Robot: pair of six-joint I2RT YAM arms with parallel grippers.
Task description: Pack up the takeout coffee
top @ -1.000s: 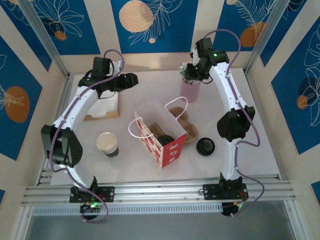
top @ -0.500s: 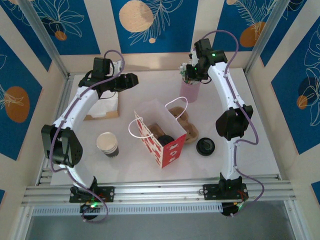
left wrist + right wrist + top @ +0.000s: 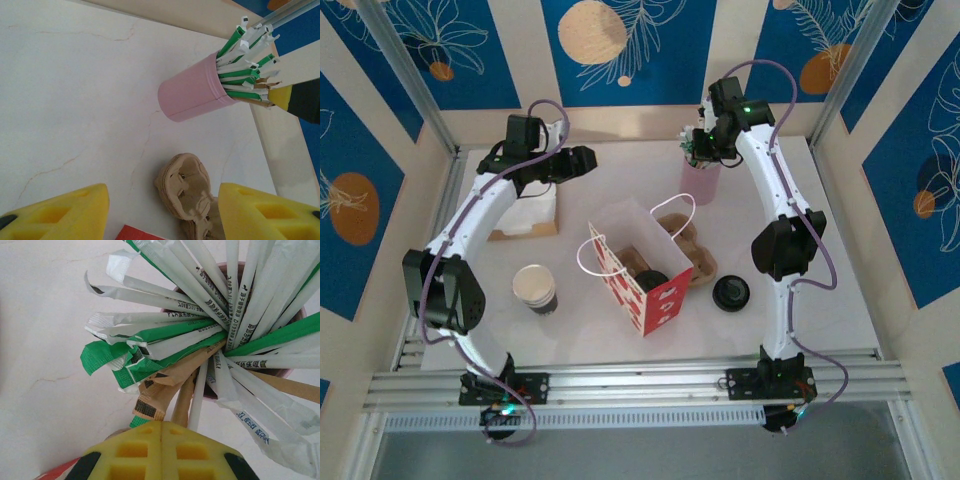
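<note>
Right fingers meet flush beside the brown sticks' ends; they should open and close around one brown stick [image 3: 183, 401] before moving to the bag.
A stack of nested paper cups [image 3: 535, 287] stands open-topped at the left front of the table, white inside with a dark band below. The red-and-white bag [image 3: 640, 272] stands open mid-table, and a round black-lidded item [image 3: 651, 281] shows inside it. My left gripper [image 3: 585, 160] hovers at the back left, open, with nothing between its yellow fingers [image 3: 55, 215]. My right gripper [image 3: 693, 148] is above the pink cup of sticks [image 3: 701, 180]. Its jaws [image 3: 161, 426] are shut at the ends of the brown sticks [image 3: 165, 390]. I cannot tell whether a stick is pinched.
A loose flat black lid [image 3: 731, 292] lies right of the bag. A brown cardboard cup carrier [image 3: 695, 255] sits behind the bag, also seen from the left wrist [image 3: 187, 192]. White paper napkins in an open brown box [image 3: 532, 215] rest at the back left. Walls enclose the table.
My right gripper's jaws closed fully among the sticks above the pink cup. The left arm, the bag and the cup stayed put.
</note>
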